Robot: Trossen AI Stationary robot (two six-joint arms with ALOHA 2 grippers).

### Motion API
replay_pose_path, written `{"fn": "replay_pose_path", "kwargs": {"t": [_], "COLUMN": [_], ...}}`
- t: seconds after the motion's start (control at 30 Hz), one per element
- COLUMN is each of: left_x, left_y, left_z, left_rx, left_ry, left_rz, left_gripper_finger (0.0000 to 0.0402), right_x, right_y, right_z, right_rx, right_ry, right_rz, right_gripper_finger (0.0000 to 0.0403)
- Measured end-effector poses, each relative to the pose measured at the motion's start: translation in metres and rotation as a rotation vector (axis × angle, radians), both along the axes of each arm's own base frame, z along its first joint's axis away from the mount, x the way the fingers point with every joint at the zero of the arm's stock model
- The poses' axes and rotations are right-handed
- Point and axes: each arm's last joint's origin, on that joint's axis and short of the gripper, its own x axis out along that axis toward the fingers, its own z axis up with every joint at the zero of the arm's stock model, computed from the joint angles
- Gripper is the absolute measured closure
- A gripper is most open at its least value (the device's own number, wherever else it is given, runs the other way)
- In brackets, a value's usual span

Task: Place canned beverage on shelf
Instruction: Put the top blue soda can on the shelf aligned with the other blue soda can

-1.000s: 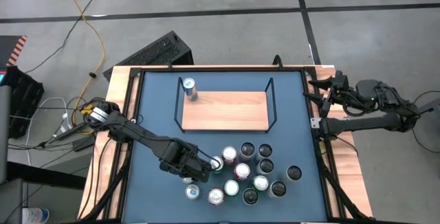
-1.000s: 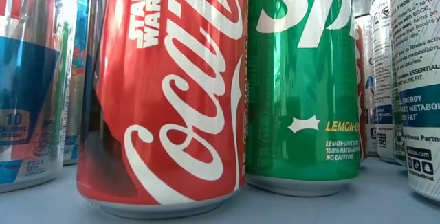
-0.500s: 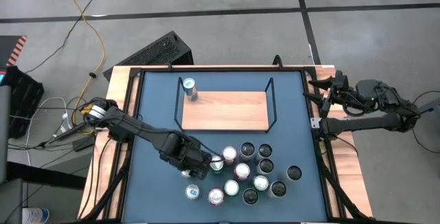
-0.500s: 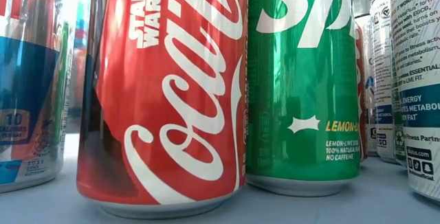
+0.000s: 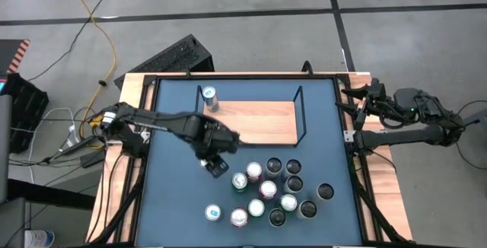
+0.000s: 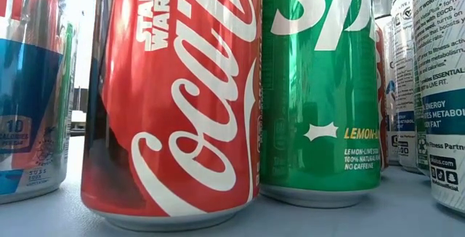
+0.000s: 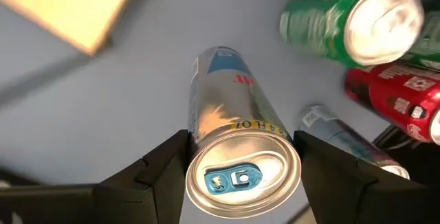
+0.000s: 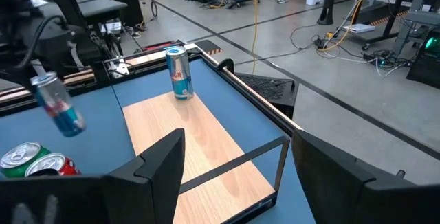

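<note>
I need to let go of the slim can with my left gripper on the bare wood [image 5: 214, 131] just on the near side of the shelf's standing can.
A slim silver-and-blue can [image 7: 227, 93] hangs above the blue tabletop with my left gripper [image 5: 214, 159] shut on it, just near of the shelf's near left corner. In the right wrist view this can [image 8: 59, 104] is tilted and off the table. The shelf [image 5: 251, 122] is a light-wood board with black wire rails. A similar can [image 5: 209, 99] stands upright on its far left corner. My right gripper [image 8: 234, 183] waits open at the table's right edge, touching nothing. My left gripper pinches the slim can's side wall just below its top rim [image 7: 198, 145] between its two fingers [image 7: 161, 165], one on either side. The fingers come from above, pointing steeply down. The can hangs below them, lifted clear of the table and tilted.
Several cans [image 5: 275, 191] stand clustered on the near right of the tabletop, among them a red cola can [image 6: 174, 99] and a green one [image 6: 320, 84] close to the low camera. One can [image 5: 214, 213] stands apart, nearer the front. Most of the shelf's board is bare.
My left gripper has risen and gone from the can cluster toward the far edge and the shelf, rolling its wrist on the way. The slim can has come up with it, lifted clear of the table and out of the low view.
</note>
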Motion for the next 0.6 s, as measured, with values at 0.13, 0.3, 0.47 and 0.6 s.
{"fn": "replay_pose_path", "kwargs": {"t": [0.13, 0.3, 0.47, 0.6], "left_x": [0.002, 0.004, 0.004, -0.001], "left_y": [0.015, 0.031, 0.045, 0.06], "left_z": [0.007, 0.014, 0.016, 0.015], "left_rx": [0.051, 0.139, 0.171, 0.232], "left_ry": [-0.044, -0.09, -0.1, -0.037], "left_rz": [-0.143, -0.295, -0.38, -0.454], "left_gripper_finger": [0.0187, 0.0185, 0.018, 0.0184], "right_x": [0.0, 0.0, 0.0, 0.0], "right_y": [0.0, 0.0, 0.0, 0.0], "right_z": [0.0, 0.0, 0.0, 0.0], "right_rx": [0.0, 0.0, 0.0, 0.0], "right_ry": [-0.001, -0.001, -0.001, -0.001], "right_rz": [0.0, -0.001, -0.001, -0.001], "right_gripper_finger": [0.0142, 0.0142, 0.0142, 0.0142]}}
